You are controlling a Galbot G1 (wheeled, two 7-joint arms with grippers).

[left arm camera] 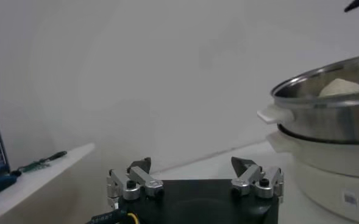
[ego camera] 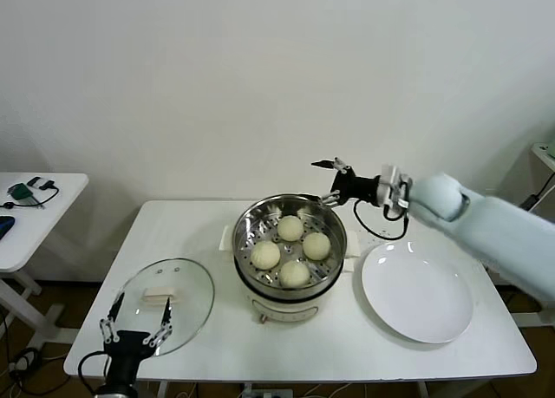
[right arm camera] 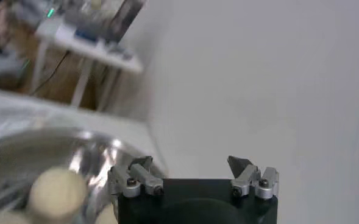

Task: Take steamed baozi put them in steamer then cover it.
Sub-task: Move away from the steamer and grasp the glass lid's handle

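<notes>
Next, I move my left gripper to the white handle of the glass cover (ego camera: 159, 295) and close it there, because the filled steamer needs covering.
Several cream-white baozi (ego camera: 290, 228) lie in the shiny steamer (ego camera: 241, 233) on its white pot base at the table's middle. One baozi (left arm camera: 341, 87) shows over the steamer (left arm camera: 325, 122) rim in the left wrist view. Another baozi (right arm camera: 57, 189) shows inside the steamer (right arm camera: 94, 146) in the right wrist view. The glass cover (ego camera: 186, 281) with its white handle lies flat on the table at front left. My left gripper (ego camera: 142, 301) (left arm camera: 194, 165) stands open at the cover's near edge, holding nothing. My right gripper (ego camera: 316, 181) (right arm camera: 191, 163) hangs open and empty above the steamer's far right rim.
A flat white plate (ego camera: 416, 298) lies to the right of the steamer with nothing on it. A white side table (ego camera: 52, 190) with small items stands to the left, apart from the work table. A plain wall runs behind.
</notes>
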